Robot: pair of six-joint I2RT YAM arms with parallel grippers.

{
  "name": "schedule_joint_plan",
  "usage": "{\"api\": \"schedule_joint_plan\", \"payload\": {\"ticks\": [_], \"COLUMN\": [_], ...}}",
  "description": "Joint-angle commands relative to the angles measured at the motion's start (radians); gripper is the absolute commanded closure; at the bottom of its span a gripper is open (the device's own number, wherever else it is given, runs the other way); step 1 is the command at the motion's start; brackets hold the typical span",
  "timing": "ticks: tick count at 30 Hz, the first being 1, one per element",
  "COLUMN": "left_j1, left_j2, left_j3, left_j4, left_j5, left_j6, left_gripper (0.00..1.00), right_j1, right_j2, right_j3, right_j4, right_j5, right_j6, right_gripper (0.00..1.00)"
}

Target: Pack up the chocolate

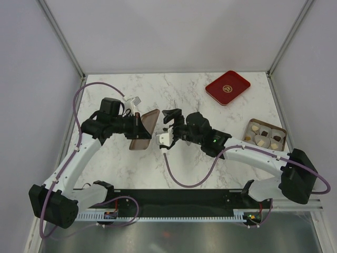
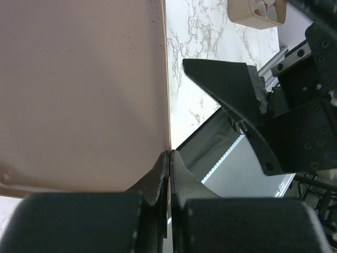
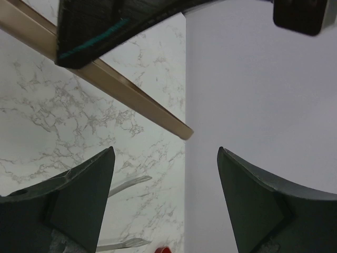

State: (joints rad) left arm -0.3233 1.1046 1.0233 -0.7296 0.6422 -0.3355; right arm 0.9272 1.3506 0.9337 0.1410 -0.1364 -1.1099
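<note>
I take the rose-gold lid next with my right gripper, closing it on the lid's edge (image 1: 157,117) (image 3: 169,123) near its outward corner, right beside my left gripper.
The chocolate (image 1: 261,138), small cream-white and dark brown lumps, lies in an open tan box (image 1: 282,132) at the right of the table. That box also shows at the top of the left wrist view (image 2: 239,16). My left gripper (image 1: 138,124) (image 2: 169,158) is shut on the edge of a flat rose-gold lid (image 1: 146,130) (image 2: 79,89) and holds it tilted over the middle of the table. My right gripper (image 1: 164,133) (image 3: 166,158) is open and empty right beside the lid's other edge (image 3: 131,95). One of its fingers (image 2: 226,89) shows in the left wrist view.
A red tray (image 1: 227,87) with a gold emblem lies at the back right. Metal tongs (image 1: 131,103) (image 3: 126,184) lie under the right arm. White walls enclose the table on three sides. The black rail runs along the near edge.
</note>
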Motion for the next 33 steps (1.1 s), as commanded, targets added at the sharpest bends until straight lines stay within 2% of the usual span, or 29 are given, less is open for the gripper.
{"api": "schedule_joint_plan", "payload": {"ticks": [1, 4, 14, 17, 18, 20, 21, 23, 24, 26, 27, 30, 31, 33], "left_j1": [-0.008, -0.011, -0.019, -0.020, -0.019, -0.019, -0.019, -0.020, -0.019, -0.019, -0.019, -0.017, -0.017, -0.011], "left_j2": [-0.015, -0.015, 0.004, 0.009, 0.011, 0.020, 0.026, 0.038, 0.049, 0.060, 0.078, 0.110, 0.136, 0.164], "left_j3": [0.000, 0.001, 0.012, 0.024, 0.029, 0.047, 0.055, 0.086, 0.098, 0.148, 0.173, 0.308, 0.349, 0.489], "left_j4": [0.001, -0.005, -0.073, -0.093, -0.105, -0.116, -0.125, -0.145, -0.145, -0.145, -0.145, -0.148, -0.148, -0.154], "left_j5": [0.051, 0.053, 0.054, 0.045, 0.036, 0.022, -0.005, -0.038, -0.064, -0.087, -0.111, -0.172, -0.190, -0.254], "left_j6": [0.007, 0.010, 0.062, 0.076, 0.078, 0.087, 0.090, 0.092, 0.087, 0.066, 0.056, 0.023, 0.006, -0.007], "left_gripper": [0.98, 0.98, 0.98, 0.98, 0.98, 0.98, 0.98, 0.98, 0.98, 0.97, 0.96, 0.80, 0.68, 0.58], "right_j1": [0.054, 0.078, 0.145, 0.157, 0.160, 0.173, 0.176, 0.183, 0.191, 0.202, 0.205, 0.214, 0.214, 0.214], "right_j2": [0.034, 0.071, 0.211, 0.240, 0.245, 0.255, 0.255, 0.255, 0.252, 0.246, 0.243, 0.219, 0.197, 0.170], "right_j3": [0.016, 0.053, 0.112, 0.108, 0.108, 0.097, 0.093, 0.070, 0.059, 0.044, 0.037, 0.028, 0.030, 0.024], "right_j4": [0.066, 0.008, 0.006, 0.038, 0.048, 0.068, 0.078, 0.132, 0.147, 0.166, 0.170, 0.161, 0.148, 0.109], "right_j5": [0.044, 0.043, 0.129, 0.153, 0.153, 0.158, 0.158, 0.170, 0.172, 0.170, 0.170, 0.169, 0.166, 0.155], "right_j6": [-0.155, -0.177, -0.326, -0.360, -0.369, -0.378, -0.380, -0.366, -0.355, -0.300, -0.277, -0.110, -0.066, 0.086], "right_gripper": [0.13, 0.15, 0.24, 0.36, 0.46, 0.55, 0.63, 0.75, 0.86, 0.96, 1.00, 1.00, 1.00, 1.00]}}
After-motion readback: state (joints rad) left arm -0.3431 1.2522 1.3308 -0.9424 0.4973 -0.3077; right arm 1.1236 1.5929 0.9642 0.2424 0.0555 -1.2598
